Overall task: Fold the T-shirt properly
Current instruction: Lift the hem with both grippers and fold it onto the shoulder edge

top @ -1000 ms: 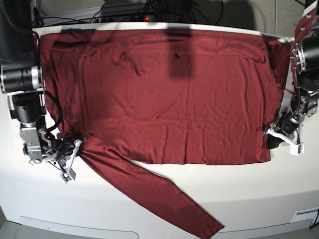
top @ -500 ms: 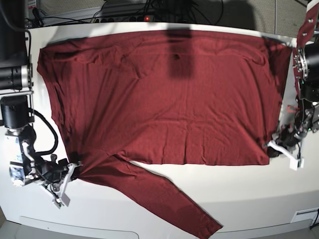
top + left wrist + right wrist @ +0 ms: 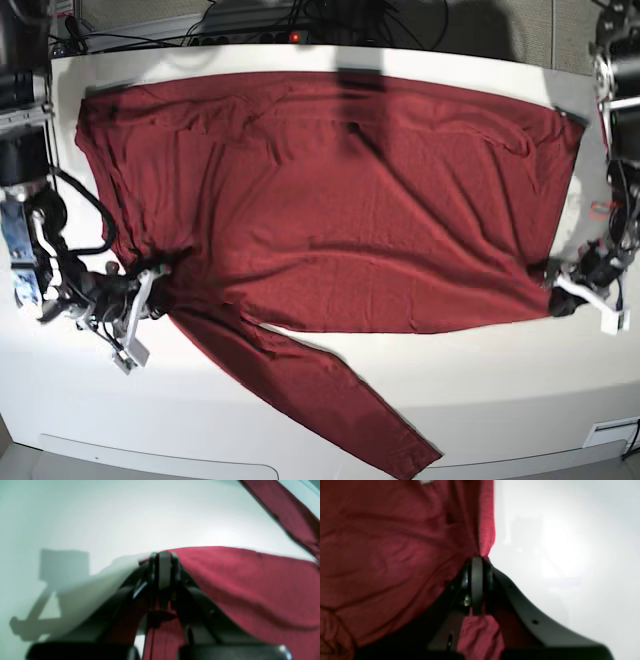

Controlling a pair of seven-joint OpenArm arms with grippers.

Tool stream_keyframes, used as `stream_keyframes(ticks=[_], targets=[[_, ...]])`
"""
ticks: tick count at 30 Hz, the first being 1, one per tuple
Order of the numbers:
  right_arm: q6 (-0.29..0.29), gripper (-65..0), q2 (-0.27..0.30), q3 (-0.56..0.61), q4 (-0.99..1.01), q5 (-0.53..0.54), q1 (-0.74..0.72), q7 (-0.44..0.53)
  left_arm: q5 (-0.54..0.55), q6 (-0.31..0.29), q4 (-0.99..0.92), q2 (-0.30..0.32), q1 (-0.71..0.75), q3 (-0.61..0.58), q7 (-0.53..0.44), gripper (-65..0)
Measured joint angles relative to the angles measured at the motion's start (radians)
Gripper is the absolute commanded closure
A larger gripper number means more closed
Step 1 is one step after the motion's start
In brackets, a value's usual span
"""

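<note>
The robot's left gripper should set the T-shirt's lower corner down on its side edge (image 3: 571, 183), well short of the corner nearest the robot's base.
The maroon T-shirt (image 3: 340, 200) lies spread flat across the white table (image 3: 500, 400), with one long sleeve (image 3: 320, 390) trailing toward the front edge. At the base view's left, my right gripper (image 3: 157, 279) is shut on the shirt's edge where that sleeve joins the body. The right wrist view shows its closed tips (image 3: 477, 561) pinching the T-shirt (image 3: 395, 542). On the base view's right, my left gripper (image 3: 557, 288) is shut on the shirt's lower corner. In the left wrist view the tips (image 3: 162, 557) clamp the T-shirt (image 3: 237, 585).
Cables and a power strip (image 3: 290, 30) run behind the table's far edge. Both arm bases stand at the table's sides (image 3: 25, 130) (image 3: 620, 90). Bare white tabletop (image 3: 120, 420) lies in front of the shirt, beside the sleeve.
Both grippers kept their hold and moved mostly upward. The shirt's held edge rose with them, and its far edge now lies further from the table's back.
</note>
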State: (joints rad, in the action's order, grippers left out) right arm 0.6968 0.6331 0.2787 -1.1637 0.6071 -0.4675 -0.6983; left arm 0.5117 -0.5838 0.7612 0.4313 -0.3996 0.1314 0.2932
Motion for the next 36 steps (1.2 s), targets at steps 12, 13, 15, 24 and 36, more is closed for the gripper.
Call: stream_keyframes(ticks=[12,13,15,24,36], targets=[[-0.003,0.0,0.059,-0.276,-0.196,0.058,0.288,-0.011,0.065,-0.004,0.359,0.048,0.243,0.0,-0.001,0.0],[-0.003,0.0,0.057,-0.296,-0.208,0.058,0.313,-0.011,0.065,-0.003,0.369,0.048,0.256,0.005,-0.001,0.0],[-0.003,0.0,0.056,-0.345,-0.231,0.056,0.357,-0.015,0.065,-0.005,0.381,0.047,0.283,0.029,-0.001,0.0],[-0.002,0.0,0.057,-0.515,-0.323,0.114,0.516,-0.027,0.11,-0.004,0.388,0.05,0.383,0.186,0.008,0.0],[-0.003,0.0,0.053,-0.535,-0.38,0.126,0.653,-0.039,0.117,-0.026,0.539,0.048,0.55,0.232,0.024,0.0]])
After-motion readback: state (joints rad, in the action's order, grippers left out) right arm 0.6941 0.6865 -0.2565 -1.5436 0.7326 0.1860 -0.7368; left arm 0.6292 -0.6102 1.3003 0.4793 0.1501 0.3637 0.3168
